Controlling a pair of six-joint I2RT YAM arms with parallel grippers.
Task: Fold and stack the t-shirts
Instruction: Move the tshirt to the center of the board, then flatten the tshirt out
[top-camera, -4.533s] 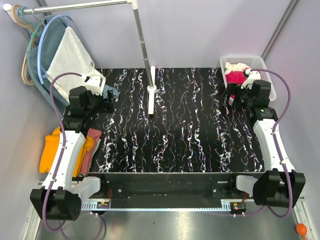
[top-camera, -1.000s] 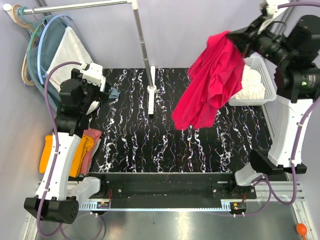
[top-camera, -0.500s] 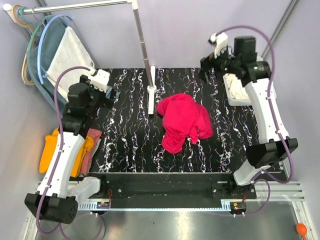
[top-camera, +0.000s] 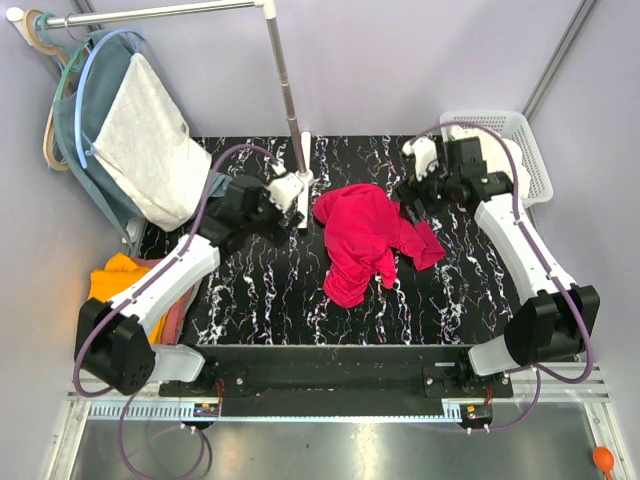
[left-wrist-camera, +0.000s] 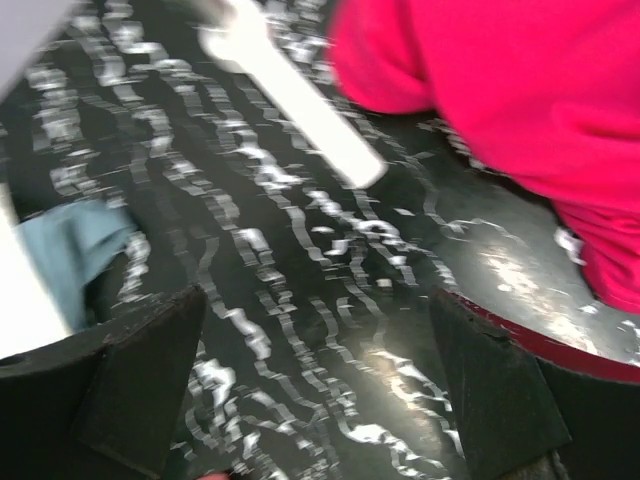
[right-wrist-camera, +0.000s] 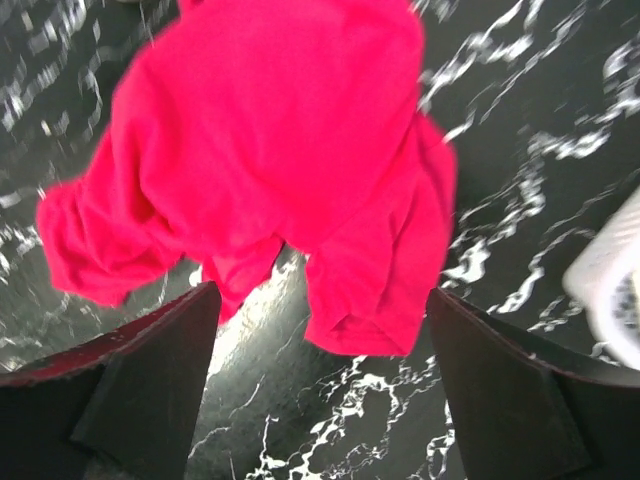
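Note:
My right gripper closes next on the near corner of the red t-shirt's sleeve (top-camera: 420, 266) (right-wrist-camera: 318, 322), the one that sticks out on the side of the white basket.
A crumpled red t-shirt (top-camera: 368, 238) lies in a heap in the middle of the black marbled table (top-camera: 250, 290). My right gripper (top-camera: 413, 197) is open and empty, just above the shirt's right edge; its wrist view shows the shirt (right-wrist-camera: 280, 150) ahead of the spread fingers (right-wrist-camera: 150, 375). My left gripper (top-camera: 282, 207) is open and empty, left of the shirt beside the rack's base. Its wrist view shows the shirt (left-wrist-camera: 520, 90) at the upper right and bare table between the fingers (left-wrist-camera: 500, 395).
A white rack pole stands on its base (top-camera: 303, 185) at the table's back middle, also in the left wrist view (left-wrist-camera: 290, 100). A white basket (top-camera: 520, 140) sits back right. Garments hang at back left (top-camera: 140, 140). Orange and pink cloth (top-camera: 115, 280) lies at the table's front left corner.
The right gripper held the red shirt high, let it drop onto the table and came down beside it. The left arm swung in from the left toward the shirt.

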